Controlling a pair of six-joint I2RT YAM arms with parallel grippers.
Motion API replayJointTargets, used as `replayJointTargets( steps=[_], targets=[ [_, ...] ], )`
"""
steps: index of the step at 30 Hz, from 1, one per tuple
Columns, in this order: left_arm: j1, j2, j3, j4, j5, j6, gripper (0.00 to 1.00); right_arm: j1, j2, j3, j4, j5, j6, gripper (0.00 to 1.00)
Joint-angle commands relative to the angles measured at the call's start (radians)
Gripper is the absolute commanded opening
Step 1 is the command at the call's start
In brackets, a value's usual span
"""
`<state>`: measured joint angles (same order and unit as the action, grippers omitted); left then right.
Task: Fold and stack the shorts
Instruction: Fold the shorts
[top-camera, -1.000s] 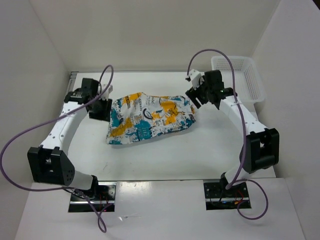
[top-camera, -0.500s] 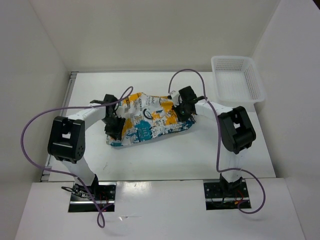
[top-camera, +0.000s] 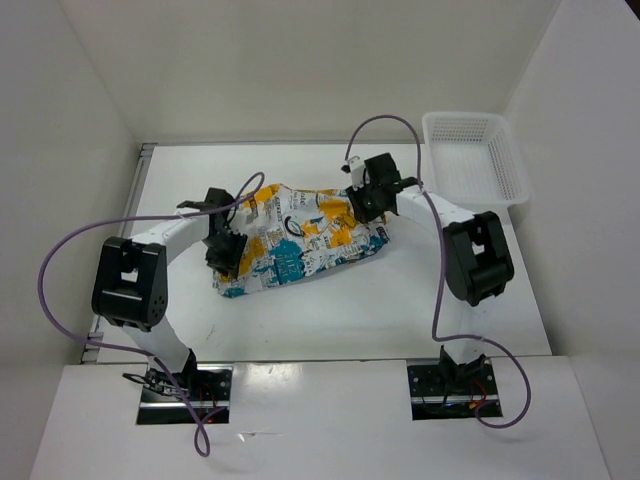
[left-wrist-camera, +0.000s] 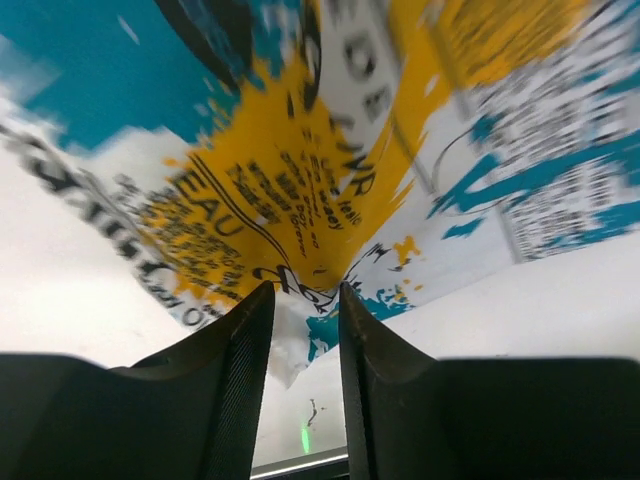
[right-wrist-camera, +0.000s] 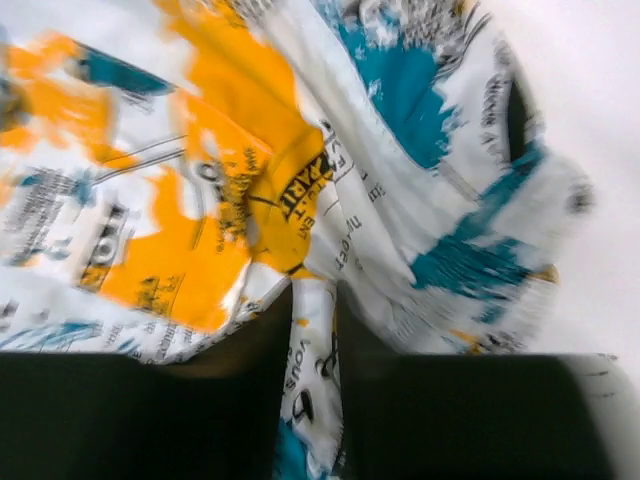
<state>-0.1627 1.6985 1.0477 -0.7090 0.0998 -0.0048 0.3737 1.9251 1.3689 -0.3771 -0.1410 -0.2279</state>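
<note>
The robot's right gripper pinches a fold inside the shorts' panel while the waistband lies crumpled beyond it, so it should open and take the shorts by the waistband's edge (right-wrist-camera: 505, 275).
The shorts (top-camera: 300, 235), white with teal, yellow-orange and black print, lie crumpled in the middle of the white table. My left gripper (top-camera: 228, 255) sits on their left edge. In the left wrist view its jaws (left-wrist-camera: 305, 295) stand nearly together but a little open, not pinching the shorts (left-wrist-camera: 300, 180) at the tips. My right gripper (top-camera: 362, 205) sits on the shorts' upper right part. In the right wrist view it (right-wrist-camera: 313, 300) is shut on a strip of the shorts (right-wrist-camera: 200, 200) that runs down between the fingers.
A white plastic mesh basket (top-camera: 475, 155) stands at the back right corner of the table (top-camera: 330, 310). White walls close in the table at the left, back and right. Purple cables loop from both arms.
Both arms came in from the shorts' outer ends onto the fabric. In the last half second the right gripper moved slightly back, and the left one hardly moved.
</note>
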Motion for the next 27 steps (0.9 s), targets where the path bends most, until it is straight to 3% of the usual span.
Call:
replayJointTargets(
  steps=[1, 4, 8, 12, 21, 23, 24, 27],
  targets=[
    [0.014, -0.056, 0.127, -0.049, 0.024, 0.005, 0.41, -0.045, -0.185, 0.049, -0.063, -0.132, 0.042, 0.35],
    [0.081, -0.068, 0.141, -0.070, 0.104, 0.005, 0.43, -0.131, -0.262, -0.025, -0.074, -0.256, 0.151, 0.71],
    [0.111, -0.034, 0.094, -0.056, 0.127, 0.005, 0.47, -0.225, -0.236, -0.174, 0.003, -0.267, 0.206, 0.88],
    [0.140, 0.007, 0.072, -0.047, 0.127, 0.005, 0.54, -0.236, -0.152, -0.174, 0.003, -0.310, 0.183, 0.98],
    [0.149, 0.044, 0.049, 0.019, 0.107, 0.005, 0.55, -0.236, 0.037, -0.134, 0.066, -0.341, 0.233, 0.99],
    [0.149, 0.056, 0.026, 0.028, 0.069, 0.005, 0.55, -0.225, 0.060, -0.123, 0.066, -0.350, 0.233, 0.92],
    [0.149, 0.069, 0.026, 0.037, 0.057, 0.005, 0.55, -0.225, 0.069, -0.111, 0.066, -0.350, 0.242, 0.83],
    [0.149, 0.078, -0.012, 0.063, 0.029, 0.005, 0.55, -0.191, 0.089, -0.111, 0.066, -0.350, 0.278, 0.70]
  ],
)
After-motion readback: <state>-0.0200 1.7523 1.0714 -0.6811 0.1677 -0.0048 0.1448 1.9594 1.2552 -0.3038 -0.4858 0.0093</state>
